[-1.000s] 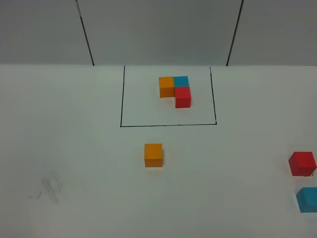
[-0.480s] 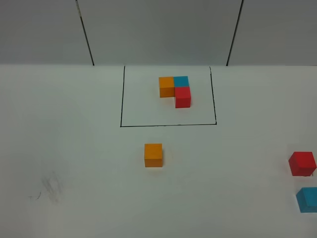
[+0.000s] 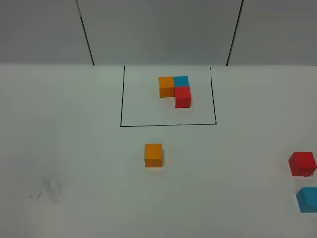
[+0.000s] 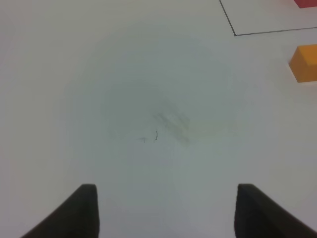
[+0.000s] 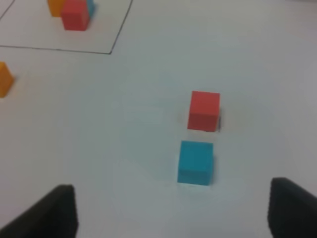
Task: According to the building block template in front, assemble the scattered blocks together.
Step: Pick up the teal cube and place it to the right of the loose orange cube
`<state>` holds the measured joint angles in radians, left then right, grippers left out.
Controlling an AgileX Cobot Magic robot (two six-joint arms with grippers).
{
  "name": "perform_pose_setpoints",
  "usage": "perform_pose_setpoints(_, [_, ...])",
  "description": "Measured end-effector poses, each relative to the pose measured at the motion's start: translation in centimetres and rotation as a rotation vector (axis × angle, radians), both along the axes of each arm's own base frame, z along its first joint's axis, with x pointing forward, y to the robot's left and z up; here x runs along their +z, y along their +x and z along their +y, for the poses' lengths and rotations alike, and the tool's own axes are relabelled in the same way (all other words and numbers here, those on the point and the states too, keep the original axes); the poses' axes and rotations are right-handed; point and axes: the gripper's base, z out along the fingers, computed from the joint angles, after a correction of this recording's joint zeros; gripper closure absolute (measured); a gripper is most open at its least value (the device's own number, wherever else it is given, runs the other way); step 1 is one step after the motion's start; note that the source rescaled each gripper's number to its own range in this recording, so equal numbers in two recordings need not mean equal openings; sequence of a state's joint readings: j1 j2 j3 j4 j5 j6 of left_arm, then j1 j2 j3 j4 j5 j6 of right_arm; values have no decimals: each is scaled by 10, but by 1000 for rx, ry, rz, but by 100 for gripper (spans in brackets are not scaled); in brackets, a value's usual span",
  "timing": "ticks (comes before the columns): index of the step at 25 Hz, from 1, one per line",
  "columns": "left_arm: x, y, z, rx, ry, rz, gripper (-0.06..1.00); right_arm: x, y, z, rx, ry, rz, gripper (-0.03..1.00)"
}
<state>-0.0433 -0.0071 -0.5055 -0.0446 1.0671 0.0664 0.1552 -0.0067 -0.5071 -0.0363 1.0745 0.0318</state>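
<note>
My right gripper is to close on the opposite sides (image 3: 300, 200) (image 5: 180, 162) of the scattered teal-blue block that is just in front of the loose red block.
The building block template (image 3: 175, 90) is an L of orange, teal-blue and red cubes inside a black-line rectangle (image 3: 168, 125) at the back centre. Of the scattered blocks, the orange one (image 3: 153, 154) sits alone just in front of the rectangle. The red one (image 3: 302, 163) and the teal-blue one (image 3: 308, 199) lie at the far right edge. No gripper shows in the exterior high view. My left gripper (image 4: 166, 213) is open over bare table, the orange block (image 4: 304, 62) off to its side. My right gripper (image 5: 173, 213) is open, with the teal-blue block (image 5: 195, 162) and red block (image 5: 204, 111) just ahead of it.
A faint grey smudge (image 3: 49, 188) marks the white table at the front left, also under the left gripper as a smudge (image 4: 171, 121). Grey wall panels with dark seams (image 3: 85, 32) stand behind the table's back edge.
</note>
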Motion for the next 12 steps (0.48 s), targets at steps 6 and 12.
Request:
perform_pose_setpoints(6, [0, 0, 0, 0, 0, 0, 61, 0, 24, -3, -93, 0, 145, -2])
perform_pose_setpoints(12, [0, 0, 0, 0, 0, 0, 61, -2, 66, 4, -97, -46, 338, -2])
